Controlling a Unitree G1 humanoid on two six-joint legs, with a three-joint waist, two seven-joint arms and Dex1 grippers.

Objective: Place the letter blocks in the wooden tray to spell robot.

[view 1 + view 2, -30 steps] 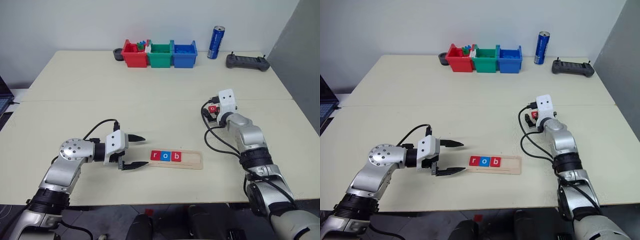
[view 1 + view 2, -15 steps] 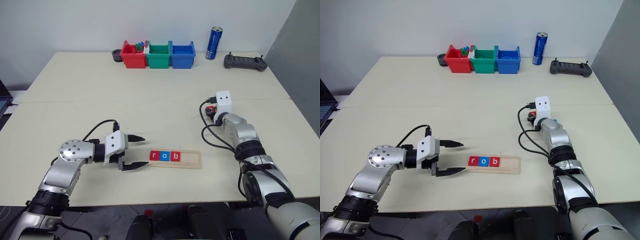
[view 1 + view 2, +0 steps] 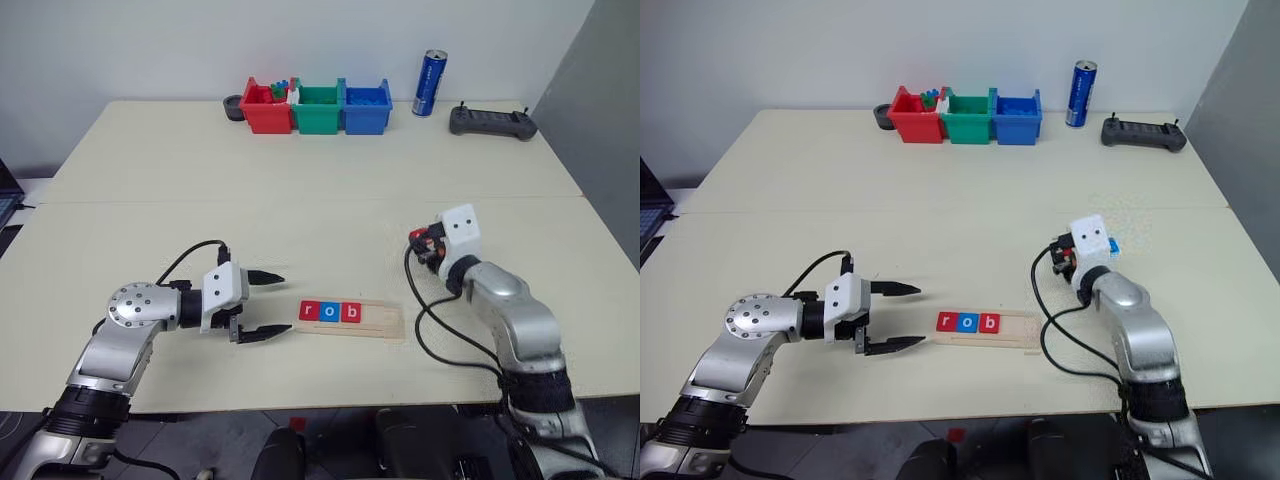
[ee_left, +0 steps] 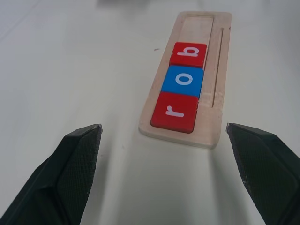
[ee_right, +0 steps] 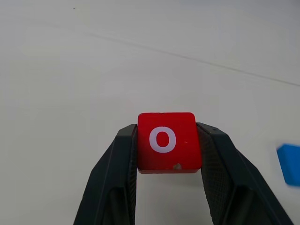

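Note:
My right gripper should put the red "o" block down and take its other sides (image 5: 164,171), because it pinches that block by the side that must meet the red "b" block.
The wooden tray (image 3: 385,322) lies at the near middle of the table, holding three letter blocks from its left end: red "r" (image 4: 174,112), blue "o" (image 4: 183,82) and red "b" (image 4: 189,55). Its right part is bare. My left gripper (image 3: 285,302) hovers just left of the tray, open, nothing between its fingers. My right gripper (image 3: 425,243) is right of the tray and shut on a red "o" block (image 5: 166,142), held above the table. A blue block (image 3: 1113,246) lies on the table just right of that gripper.
Red (image 3: 265,108), green (image 3: 318,108) and blue (image 3: 366,108) bins stand in a row at the far edge. To their right are a blue can (image 3: 431,84) and a black controller (image 3: 492,121). A seam crosses the table's middle.
My right gripper has shut on the red "o" block and drawn back toward me with it. The blue block now shows beside it. The left arm has moved slightly to the left.

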